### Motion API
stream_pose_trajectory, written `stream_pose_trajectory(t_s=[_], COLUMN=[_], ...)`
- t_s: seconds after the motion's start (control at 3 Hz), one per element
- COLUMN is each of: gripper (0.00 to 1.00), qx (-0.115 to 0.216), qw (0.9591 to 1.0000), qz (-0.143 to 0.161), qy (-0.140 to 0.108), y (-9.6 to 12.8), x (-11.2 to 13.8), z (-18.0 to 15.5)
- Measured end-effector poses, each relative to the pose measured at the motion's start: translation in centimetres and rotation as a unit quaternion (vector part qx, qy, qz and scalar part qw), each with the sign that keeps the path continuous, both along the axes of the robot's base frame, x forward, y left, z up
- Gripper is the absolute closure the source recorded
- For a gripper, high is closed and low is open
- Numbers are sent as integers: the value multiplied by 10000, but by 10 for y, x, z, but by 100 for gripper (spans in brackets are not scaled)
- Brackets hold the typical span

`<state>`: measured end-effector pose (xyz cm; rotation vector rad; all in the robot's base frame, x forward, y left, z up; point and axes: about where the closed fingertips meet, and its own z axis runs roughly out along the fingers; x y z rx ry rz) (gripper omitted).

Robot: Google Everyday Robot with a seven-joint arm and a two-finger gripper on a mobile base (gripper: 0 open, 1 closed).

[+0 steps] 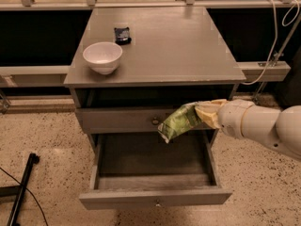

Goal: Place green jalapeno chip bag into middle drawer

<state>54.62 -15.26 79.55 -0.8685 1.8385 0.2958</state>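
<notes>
My gripper needs to let go of the chip bag on the dark bottom of the middle drawer, near the front corner [188,170] by my arm.
My gripper [203,114] reaches in from the right on a white arm and is shut on the green jalapeno chip bag [178,123]. The bag hangs tilted, its pale end pointing down-left, in front of the closed upper drawer front and above the right part of the open middle drawer [122,199]. The drawer is pulled fully out and its dark floor is bare. The bag is held apart from the drawer floor.
A white bowl [102,57] and a small dark blue packet [122,34] sit on the cabinet top [188,51]. The closed drawer front [117,120] has a round knob [155,121]. A black stand [21,192] lies on the speckled floor at the lower left.
</notes>
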Motion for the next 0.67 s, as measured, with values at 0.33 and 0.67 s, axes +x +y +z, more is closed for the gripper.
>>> stream_pose_trajectory(t_s=[0.33, 0.67], gripper=[100, 100], qx=[-11, -28], qw=[10000, 9998], qz=[8, -190], qy=[-47, -80], y=[1, -5], x=[2, 9], z=[5, -11])
